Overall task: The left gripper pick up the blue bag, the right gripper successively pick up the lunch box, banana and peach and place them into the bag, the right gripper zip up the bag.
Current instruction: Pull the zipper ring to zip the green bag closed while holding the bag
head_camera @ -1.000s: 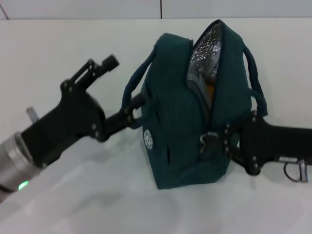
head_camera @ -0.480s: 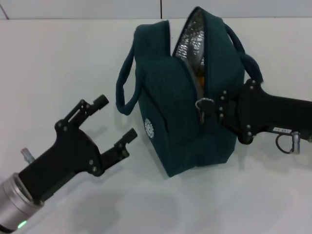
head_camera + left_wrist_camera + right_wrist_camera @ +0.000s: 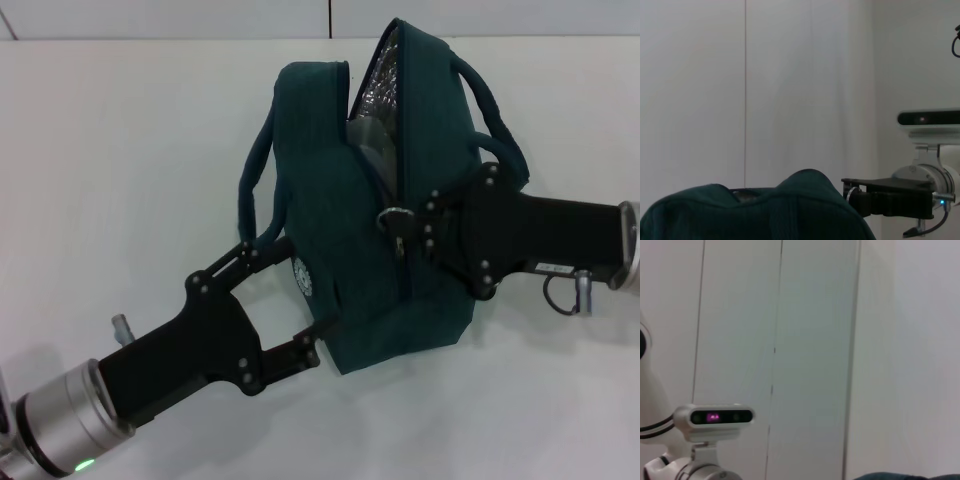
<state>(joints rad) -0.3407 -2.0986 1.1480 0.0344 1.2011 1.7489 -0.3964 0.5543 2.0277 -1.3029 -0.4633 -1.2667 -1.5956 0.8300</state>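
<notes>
The blue bag's logo side is loose between my left gripper's open fingers, so next I pinch that side (image 3: 312, 285) with that gripper before my right gripper pulls the zipper shut.
The blue bag (image 3: 340, 200) stands on the white table, its far end gaping and showing silver foil lining (image 3: 375, 95). My right gripper (image 3: 412, 225) reaches in from the right and is shut on the metal zipper pull (image 3: 391, 216), partway along the zipper. My left gripper (image 3: 290, 300) comes from the lower left, open, its fingers straddling the bag's near end around the white logo (image 3: 303, 277). One handle (image 3: 252, 190) loops just above the upper finger. In the left wrist view the bag's top (image 3: 765, 215) and the right gripper (image 3: 880, 197) show. Lunch box, banana and peach are hidden.
The white table (image 3: 120, 150) stretches to a pale wall behind. A cable loop (image 3: 565, 295) hangs under the right arm. The left arm's wrist camera (image 3: 715, 417) shows in the right wrist view, as does a sliver of the bag (image 3: 900, 476).
The left gripper drew back from the handle, then came forward to straddle the bag's near end. The right gripper pulled the zipper pull along, and the bag shifted left.
</notes>
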